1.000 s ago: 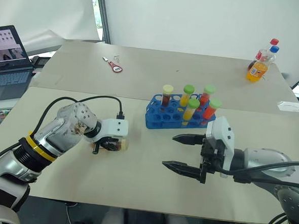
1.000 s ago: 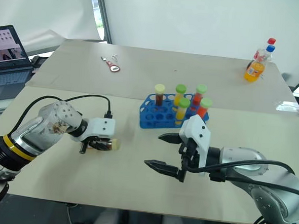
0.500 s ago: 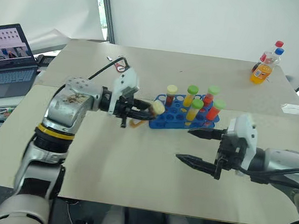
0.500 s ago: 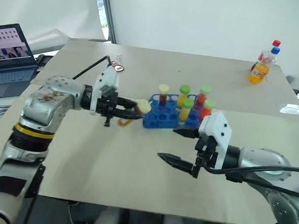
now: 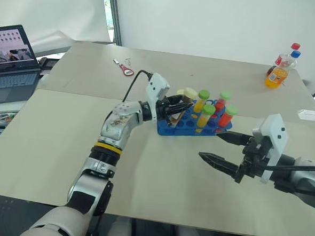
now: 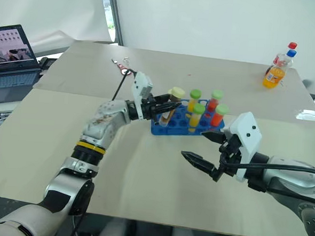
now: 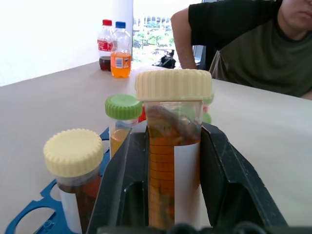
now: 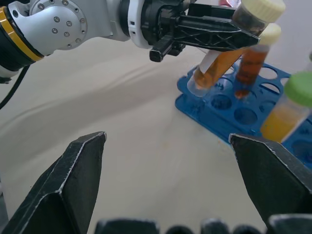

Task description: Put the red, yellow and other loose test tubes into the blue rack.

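Next, I release the brown-orange tube from my left gripper in the blue rack's near row (image 5: pixel 179 126), in front of the brown tube.
My left gripper (image 5: pixel 175 105) is shut on a clear tube (image 7: pixel 168 161) of brown-orange liquid with a cream cap (image 5: pixel 190 93) and a white label. The tube hangs tilted, its lower end just above the holes at the left end of the blue rack (image 5: pixel 184 130). Several capped tubes stand in the rack: one brown with a cream cap (image 7: pixel 73 152), and yellow and red ones with green caps (image 5: pixel 208 109). My right gripper (image 5: pixel 210 144) is open and holds nothing, hovering over the table to the front right of the rack, its fingers (image 8: pixel 73 180) wide apart.
Two small drink bottles (image 5: pixel 281 66) stand at the far right corner. A laptop (image 5: pixel 11 61) sits off the table's left side, and a small red-handled tool (image 5: pixel 125 69) lies at the back left. A person in a dark shirt (image 7: pixel 243 44) sits beyond the table.
My left arm has swung right and up, carrying the cream-capped tube from low over the table to the rack's left end. My right gripper has drifted a little to the right, still open.
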